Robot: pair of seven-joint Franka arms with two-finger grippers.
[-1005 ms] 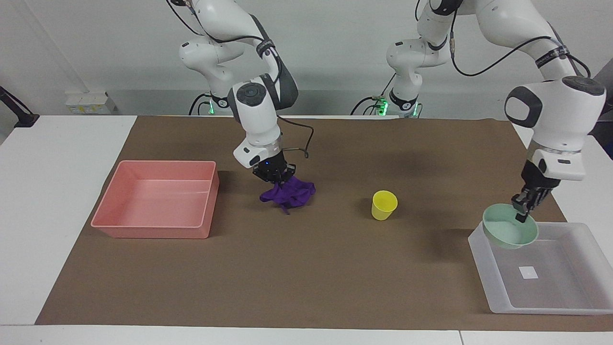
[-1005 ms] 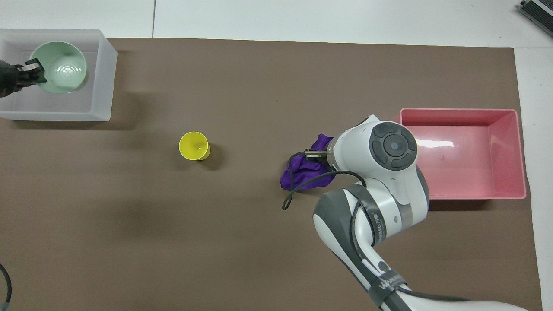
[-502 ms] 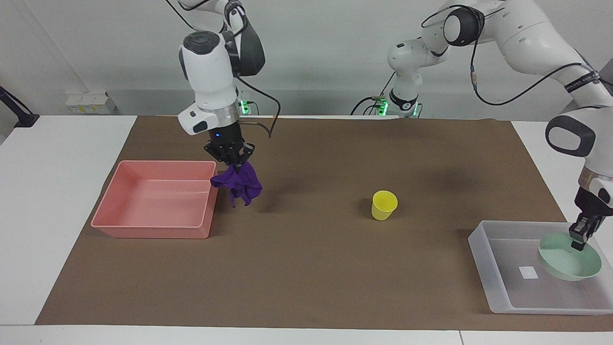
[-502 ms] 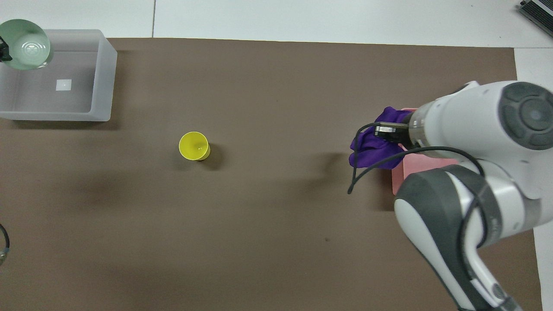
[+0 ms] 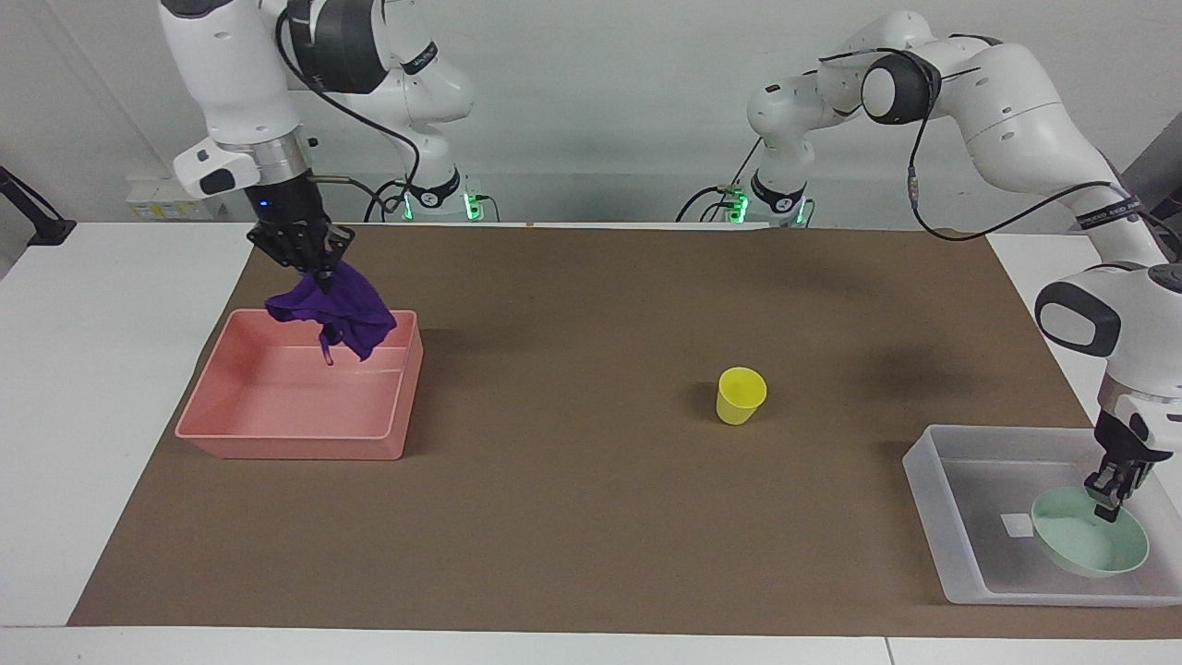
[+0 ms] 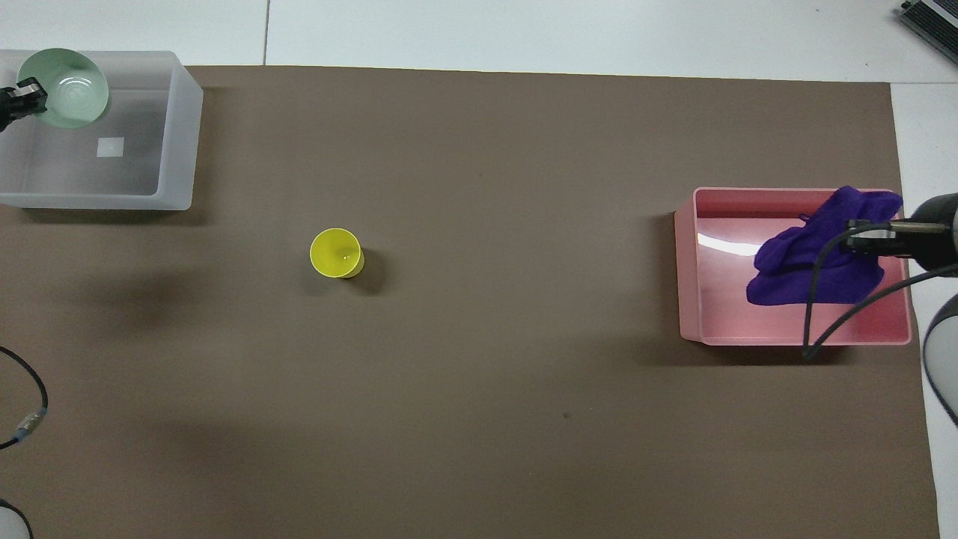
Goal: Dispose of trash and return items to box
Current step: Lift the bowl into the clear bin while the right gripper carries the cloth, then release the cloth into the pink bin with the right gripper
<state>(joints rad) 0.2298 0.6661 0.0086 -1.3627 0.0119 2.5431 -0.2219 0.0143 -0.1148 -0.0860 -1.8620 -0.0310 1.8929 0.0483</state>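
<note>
Next, the left gripper releases the mint-green bowl on top of the white square sticker [image 6: 117,150] in the translucent tray.
My right gripper [image 5: 309,268] is shut on the deep-purple rag [image 5: 334,309] and holds it hanging over the middle of the pink bin [image 5: 295,443]. In the overhead view the rag [image 6: 808,258] covers part of the bin [image 6: 711,299], with the right gripper [image 6: 861,236] above it. My left gripper [image 5: 1108,499] is shut on the rim of the mint-green bowl [image 5: 1090,545], low inside the translucent tray [image 5: 923,471]. The bowl [image 6: 71,75], left gripper [image 6: 26,93] and tray [image 6: 172,135] also show overhead. The yellow cup [image 5: 741,395] [image 6: 337,253] stands upright, alone mid-table.
A brown mat [image 5: 572,517] covers the table between the bin and the tray. A white square sticker [image 5: 1016,525] lies on the tray floor beside the bowl. A black cable [image 6: 30,404] fixed to the left arm loops in the air.
My right gripper has risen and carried the rag from the mat beside the bin to over the bin. My left gripper has lowered the bowl deeper into the tray.
</note>
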